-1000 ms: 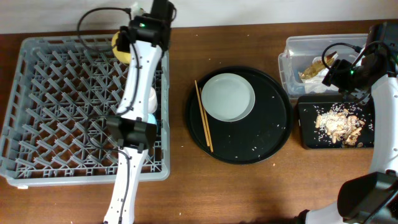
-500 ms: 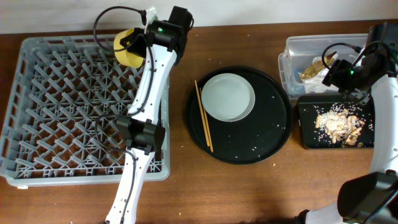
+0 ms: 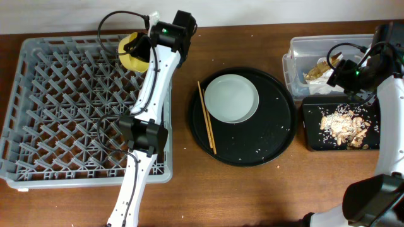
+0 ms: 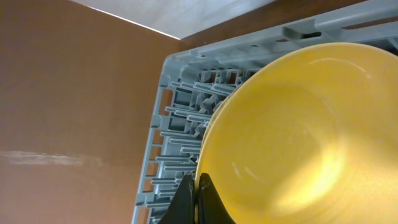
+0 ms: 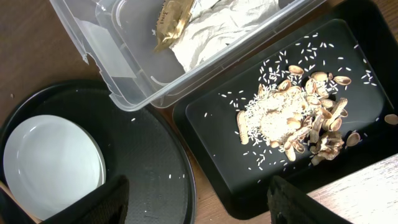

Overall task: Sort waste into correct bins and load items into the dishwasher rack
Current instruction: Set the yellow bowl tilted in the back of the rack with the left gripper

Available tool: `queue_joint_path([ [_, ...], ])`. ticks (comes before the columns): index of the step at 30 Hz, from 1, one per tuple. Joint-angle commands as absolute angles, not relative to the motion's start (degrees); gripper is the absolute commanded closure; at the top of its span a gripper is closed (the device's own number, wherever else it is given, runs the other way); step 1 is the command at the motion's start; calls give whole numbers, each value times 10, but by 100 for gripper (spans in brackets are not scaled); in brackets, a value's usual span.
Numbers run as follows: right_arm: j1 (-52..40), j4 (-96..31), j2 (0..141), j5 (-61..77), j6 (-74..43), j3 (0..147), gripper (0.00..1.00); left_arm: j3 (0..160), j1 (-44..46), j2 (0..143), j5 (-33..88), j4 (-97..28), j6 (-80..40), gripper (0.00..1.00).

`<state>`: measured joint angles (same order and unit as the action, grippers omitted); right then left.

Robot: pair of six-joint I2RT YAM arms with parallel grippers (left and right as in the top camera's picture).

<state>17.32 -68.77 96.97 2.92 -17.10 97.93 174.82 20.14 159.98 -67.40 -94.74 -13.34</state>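
The small yellow bowl will be released from my left gripper in the grey rack's far corner point(image 3: 146, 65), beside the round black tray.
My left gripper point(image 3: 140, 47) is shut on the rim of the small yellow bowl point(image 3: 131, 52) and holds it on edge over the far right corner of the grey dishwasher rack point(image 3: 63, 113). In the left wrist view the fingers point(image 4: 198, 199) pinch the bowl's point(image 4: 298, 137) rim above the rack point(image 4: 180, 124). My right gripper point(image 3: 338, 72) is open and empty over the clear tub point(image 3: 297, 47) and the shallow black tray point(image 3: 309, 126); its wrist view shows the fingers point(image 5: 199, 205) spread. The pale plate point(image 3: 231, 98) and the chopsticks point(image 3: 206, 117) lie on the round tray. The cups are out of view.
The round black tray point(image 3: 278, 132) sits mid-table with scattered rice grains. The clear tub point(image 5: 87, 50) holds white tissue point(image 5: 217, 28) and the golden wrapper point(image 5: 173, 18). The black tray point(image 5: 211, 124) holds food scraps point(image 5: 292, 112). My left arm stretches across the rack's right side.
My left gripper has carried the yellow bowl slightly right along the rack's far edge, and the arm has swung right. The right arm has not moved.
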Motion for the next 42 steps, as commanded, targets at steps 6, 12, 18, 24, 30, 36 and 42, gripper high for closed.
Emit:
queue_joint_path([
  [6,173,-686,971,28,-168,977,27,1731,203,1607,-710,-951,-141,100],
  [12,173,-686,971,28,-168,977,26,1731,204,1604,-721,-953,-141,100],
  [18,173,-686,971,28,-168,977,25,1731,204,1571,-720,-952,-141,100],
  [24,173,-687,971,28,-168,977,25,1731,204,1562,-703,-952,-138,100],
  [30,173,-686,971,28,-168,977,24,1731,205,1546,-698,-950,-134,100],
  [36,173,-686,971,28,-168,977,24,1723,204,1520,-676,-931,-132,100],
  [42,173,-686,971,28,-168,977,24,1626,202,1520,-752,-900,-132,100],
])
